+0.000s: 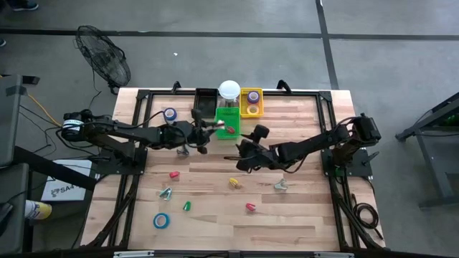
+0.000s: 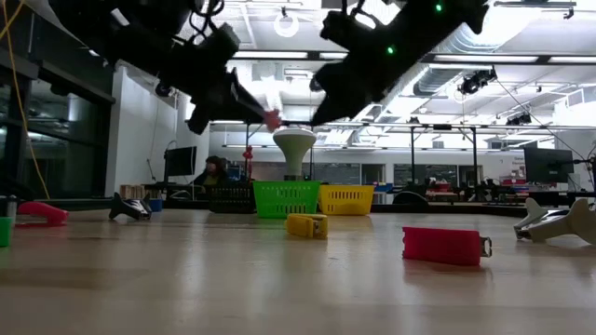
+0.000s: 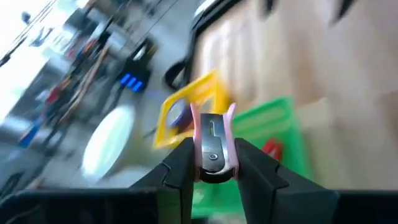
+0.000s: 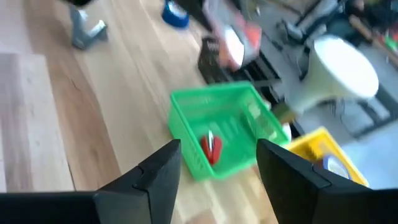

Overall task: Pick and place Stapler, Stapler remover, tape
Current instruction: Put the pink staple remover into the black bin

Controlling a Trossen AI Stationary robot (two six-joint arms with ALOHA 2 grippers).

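Note:
The pink stapler remover will drop from my left gripper inside the black basket (image 1: pixel 204 102), near its middle, beside the green basket.
My left gripper (image 3: pixel 214 158) is shut on a small pink staple remover (image 3: pixel 213 140) and hangs over the left edge of the green basket (image 1: pixel 228 120), lifted above the table; the staple remover (image 2: pixel 272 118) also shows in the low view. A red item (image 4: pixel 211 148) lies inside the green basket (image 4: pixel 219 134). The yellow basket (image 1: pixel 251 102) holds a purple tape roll (image 1: pixel 253 96). My right gripper (image 4: pixel 217 168) is open and empty, just near-right of the green basket (image 1: pixel 242 147). Blue tape rolls (image 1: pixel 170 113) (image 1: pixel 161 220) lie flat on the table. My left gripper pinches the pink staple remover between its two fingers (image 3: pixel 180 165), one on each long side of the body (image 3: pixel 199 149). The staple remover lies along the fingers, its front end sticking out past the tips. It is lifted clear above the green basket.
A black basket (image 1: pixel 206 97) and a white round-topped light bulb (image 1: pixel 229 89) stand at the far edge. Scattered on the near half: a pink stapler (image 1: pixel 173 174), a yellow one (image 1: pixel 234 183), a red one (image 1: pixel 250 207), a green one (image 1: pixel 186 206), silver stapler removers (image 1: pixel 166 192) (image 1: pixel 280 185).

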